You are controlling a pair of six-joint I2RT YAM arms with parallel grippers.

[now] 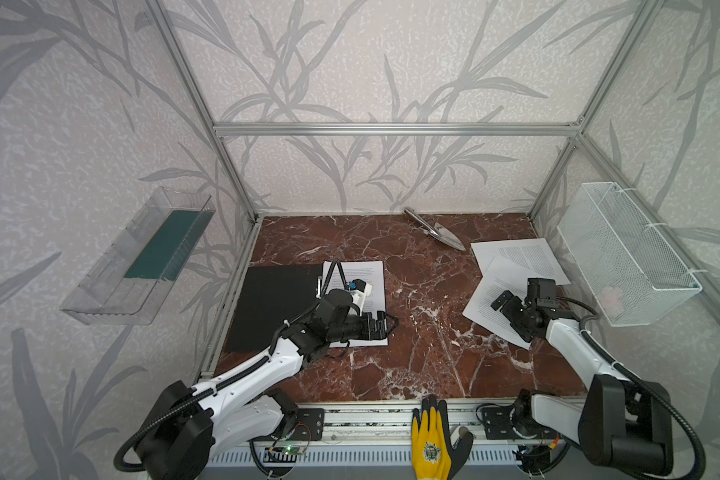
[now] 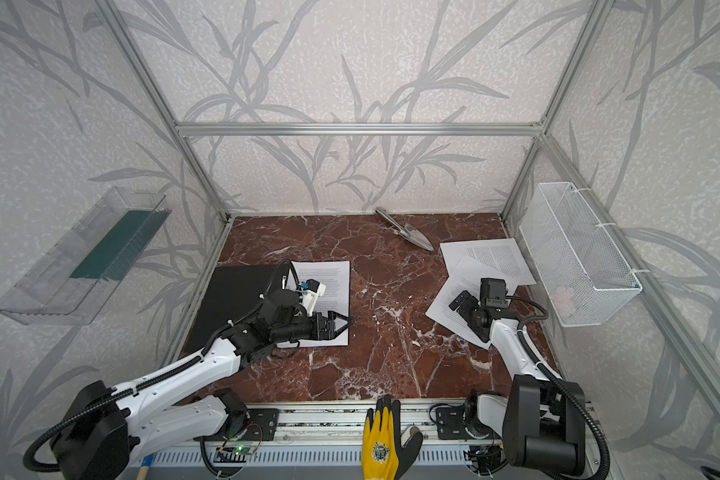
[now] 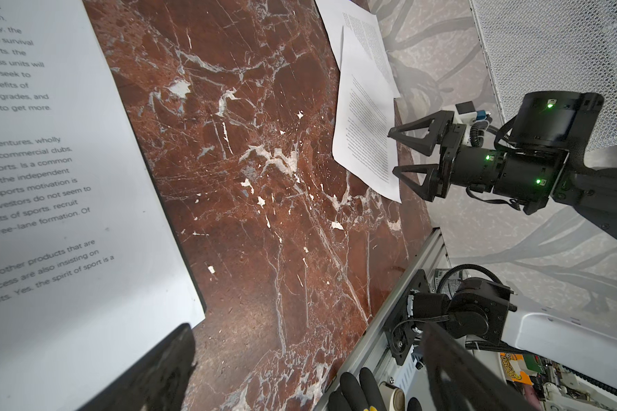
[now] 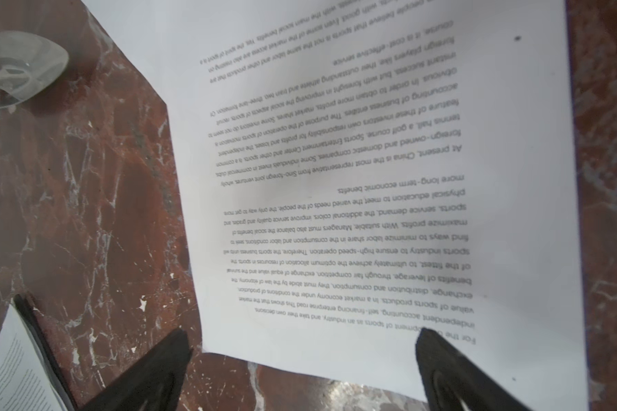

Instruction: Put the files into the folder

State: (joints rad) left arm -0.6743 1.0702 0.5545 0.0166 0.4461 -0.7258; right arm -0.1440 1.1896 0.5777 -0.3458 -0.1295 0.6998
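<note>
My left gripper takes the nearer overlapping file next, by the middle of its edge (image 1: 478, 286) (image 3: 337, 92) facing the folder.
The folder (image 1: 275, 303) (image 2: 233, 299) lies flat and black at the table's left. One of the files (image 1: 362, 274) (image 2: 333, 278) (image 3: 68, 178) rests on its right part, a dark edge showing under it in the left wrist view. My left gripper (image 1: 389, 326) (image 2: 344, 322) (image 3: 307, 356) hangs open at that sheet's near right corner, holding nothing. Two more files (image 1: 520, 253) (image 1: 487, 291) (image 2: 491, 253) overlap at the right. My right gripper (image 1: 501, 301) (image 2: 460, 301) (image 3: 396, 153) (image 4: 303, 334) stands open just above the nearer sheet (image 4: 371, 178), its fingers astride one corner.
A metal trowel (image 1: 435, 230) (image 4: 22, 67) lies at the back of the marble table. A white wire basket (image 1: 624, 249) hangs on the right wall. On the left wall, a clear tray (image 1: 100, 291) holds a dark green panel. A yellow-black glove (image 1: 431, 444) rests on the front rail.
</note>
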